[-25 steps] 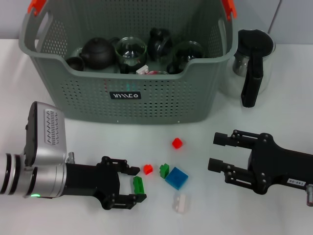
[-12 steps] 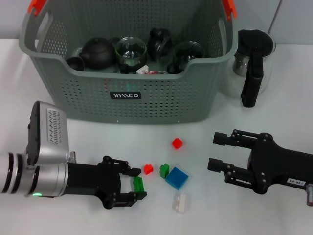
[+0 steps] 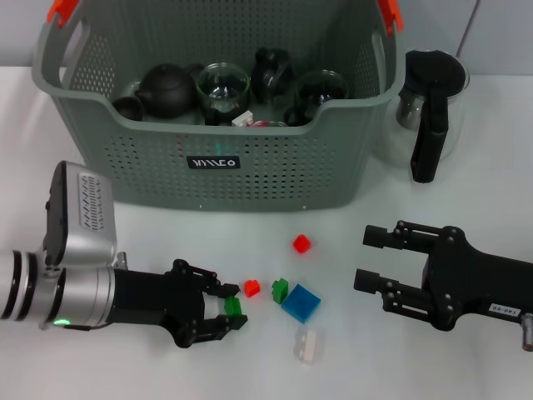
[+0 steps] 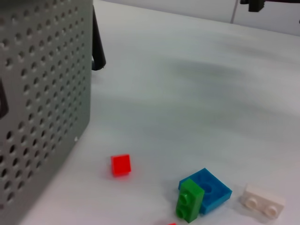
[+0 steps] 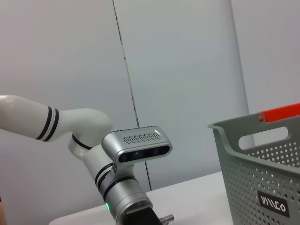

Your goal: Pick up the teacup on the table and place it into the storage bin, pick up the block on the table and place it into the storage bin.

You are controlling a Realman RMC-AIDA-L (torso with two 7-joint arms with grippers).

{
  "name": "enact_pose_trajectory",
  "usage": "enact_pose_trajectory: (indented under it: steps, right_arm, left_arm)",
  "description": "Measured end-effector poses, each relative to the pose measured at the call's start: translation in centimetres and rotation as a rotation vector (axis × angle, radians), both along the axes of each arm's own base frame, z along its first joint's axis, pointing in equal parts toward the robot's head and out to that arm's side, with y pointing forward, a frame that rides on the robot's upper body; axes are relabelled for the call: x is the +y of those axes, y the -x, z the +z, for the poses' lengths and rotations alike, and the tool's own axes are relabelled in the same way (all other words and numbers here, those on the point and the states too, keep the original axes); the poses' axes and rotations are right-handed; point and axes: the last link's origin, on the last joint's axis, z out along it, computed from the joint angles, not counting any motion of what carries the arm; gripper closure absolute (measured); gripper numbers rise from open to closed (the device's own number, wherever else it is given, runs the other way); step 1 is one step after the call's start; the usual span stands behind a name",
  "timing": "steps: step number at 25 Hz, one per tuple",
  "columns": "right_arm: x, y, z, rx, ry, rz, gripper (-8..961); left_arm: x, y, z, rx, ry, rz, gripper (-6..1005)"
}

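Note:
My left gripper needs to let go of the green block at the front rim inside the storage bin (image 3: pixel 226 123), next to the white piece there.
A green block (image 3: pixel 234 305) sits between the fingers of my left gripper (image 3: pixel 232 308), which is shut on it low over the table in front of the storage bin (image 3: pixel 275 175). More blocks lie just right of it: a small red block (image 3: pixel 251 288), a second green block (image 3: pixel 280 289), a blue block (image 3: pixel 301 302), a white block (image 3: pixel 308 345) and a red block (image 3: pixel 301 243). Glass and dark teacups (image 3: pixel 223 86) and a black teapot (image 3: pixel 166 90) are inside the bin. My right gripper (image 3: pixel 367 259) hovers open and holds nothing, right of the blocks.
A glass jug with a black handle (image 3: pixel 432 104) stands right of the bin. In the left wrist view the bin wall (image 4: pixel 42 93) is close beside the red block (image 4: pixel 121 165), the green block (image 4: pixel 190 200), the blue block (image 4: pixel 211 187) and the white block (image 4: pixel 262 204).
My left gripper's fingers have closed in on the green block, and the block now looks shorter and turned between them. The left wrist has tilted up a little. The right arm has not moved.

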Motion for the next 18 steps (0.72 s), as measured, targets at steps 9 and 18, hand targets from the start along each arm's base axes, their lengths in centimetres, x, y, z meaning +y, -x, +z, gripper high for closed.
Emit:
enact_pose_trajectory:
  steps: [9,18]
  right_arm:
    - [-0.1,0.0,0.0,0.003,0.002,0.003,328]
    - [-0.1,0.1,0.0,0.005,0.003,0.004,328]
  left_arm:
    - [-0.7,-1.9,3.9,-0.075,0.083,-0.015,598]
    - [0.7,-12.0,13.0,-0.215,0.079,0.045,598]
